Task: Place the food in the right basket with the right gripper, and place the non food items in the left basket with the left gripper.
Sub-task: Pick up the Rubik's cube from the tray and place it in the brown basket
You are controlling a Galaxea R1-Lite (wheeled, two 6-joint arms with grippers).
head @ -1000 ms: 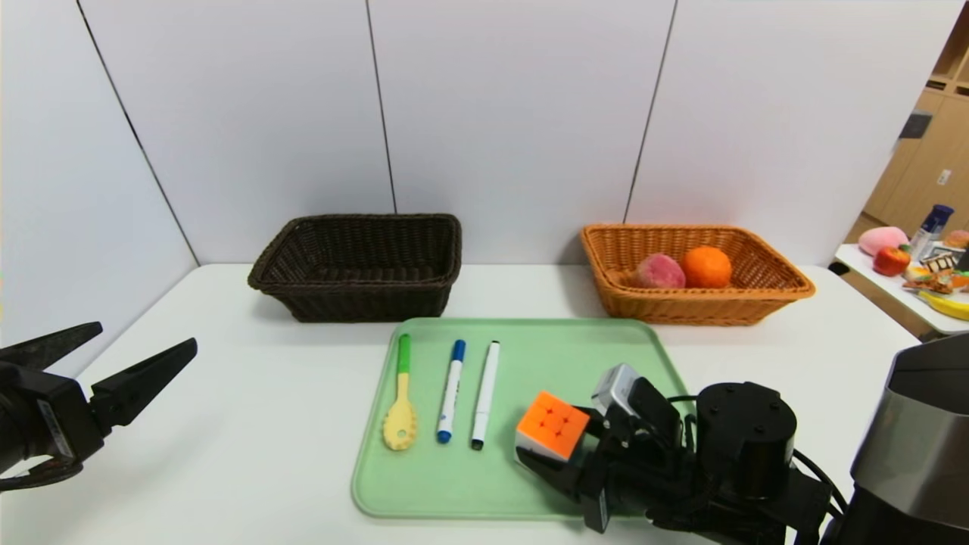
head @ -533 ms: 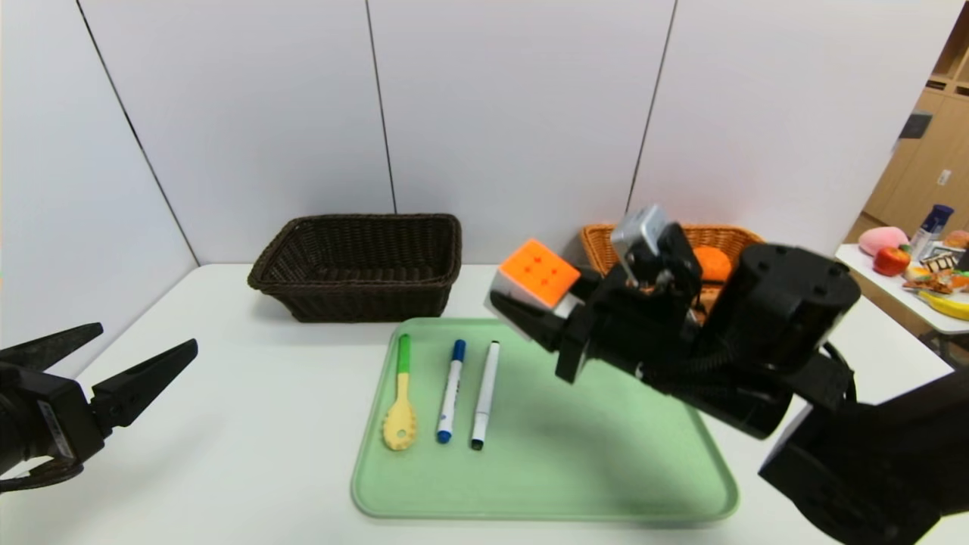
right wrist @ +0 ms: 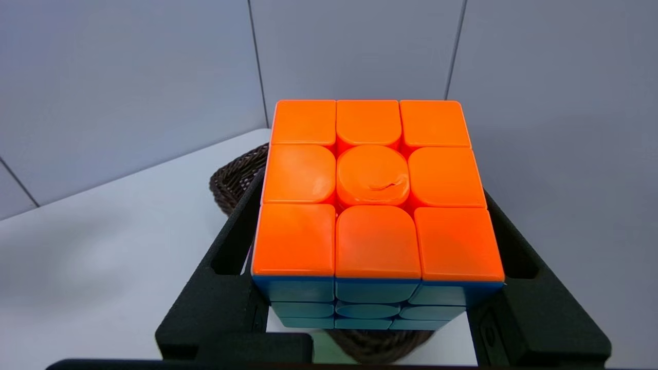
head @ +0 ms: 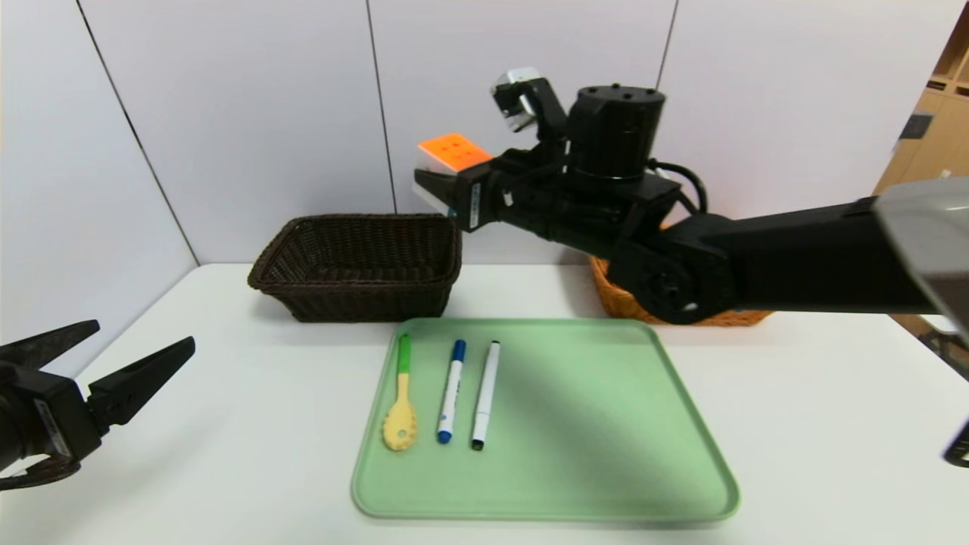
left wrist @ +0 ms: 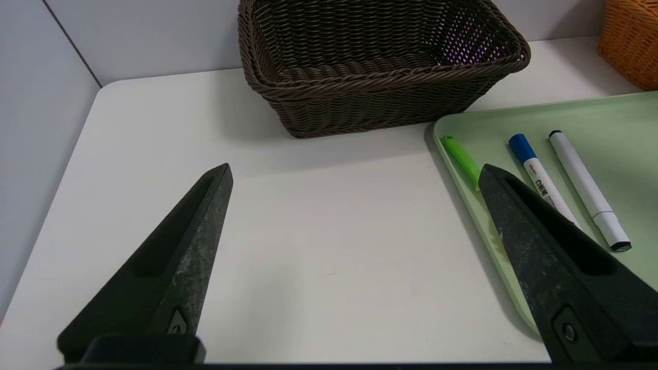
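Observation:
I will let go of the puzzle cube with my right gripper inside the dark brown basket, in the front corner point(head: 402, 272) nearest the green tray. The cube is still high above the basket's rim.
My right gripper point(head: 439, 178) is shut on a puzzle cube point(head: 453, 151) with an orange top face point(right wrist: 372, 190), held high above the right rim of the dark brown basket point(head: 359, 261). The orange basket point(head: 628, 306) is mostly hidden behind my right arm. On the green tray point(head: 590, 424) lie a yellow-green spoon point(head: 400, 393), a blue-capped marker point(head: 451, 390) and a white marker point(head: 484, 393). My left gripper point(head: 113, 356) is open and empty, low over the table's left side, apart from the tray.
The white table point(head: 250, 424) is walled by grey panels at the back and left. In the left wrist view the dark basket point(left wrist: 375, 61) stands beyond my open fingers point(left wrist: 180, 257), with the tray edge point(left wrist: 462, 169) beside one finger.
My right gripper has lifted the cube off the tray and carried it up and to the left, to above the dark basket's right rim. The left arm has stayed put.

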